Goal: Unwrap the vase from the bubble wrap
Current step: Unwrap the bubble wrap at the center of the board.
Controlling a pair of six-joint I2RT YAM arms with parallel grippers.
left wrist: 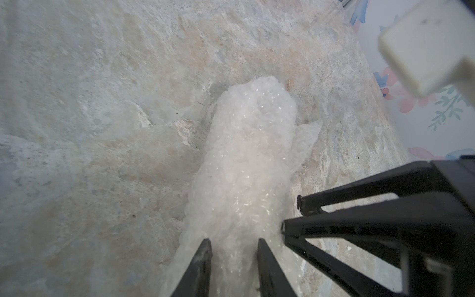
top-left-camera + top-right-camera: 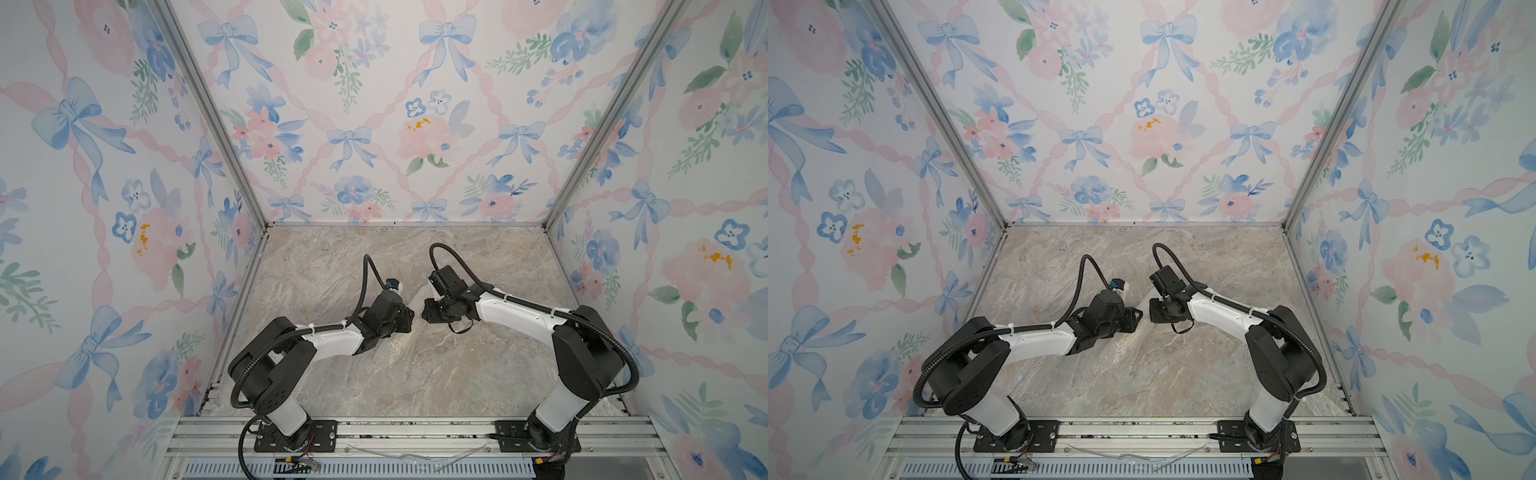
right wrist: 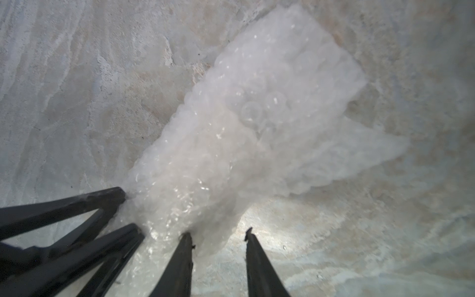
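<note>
My right fingers, open, barely reach the bubble wrap's loose edge; they should pinch that edge (image 3: 225, 235) before my left gripper rolls the vase away.
The bubble wrap (image 1: 246, 154) lies on the marble table (image 1: 102, 102) as a long, cloudy white roll. The vase is hidden inside it. My left gripper (image 1: 234, 241) is part open over one end of the roll, with wrap filling the gap between its two fingers. My right gripper (image 3: 217, 234) is open right next to that same end. One of its fingers (image 3: 185, 246) touches a loose flap of the bubble wrap (image 3: 244, 123), and the wrap's edge and some bare table show between the jaws. In both top views the two wrists meet mid-table over the bubble wrap (image 2: 413, 298) (image 2: 1144, 302).
Floral walls (image 2: 124, 208) close in the table on three sides. An aluminium rail (image 2: 415, 428) with both arm bases runs along the front. A scrap of clear plastic (image 2: 415, 453) lies on that rail.
</note>
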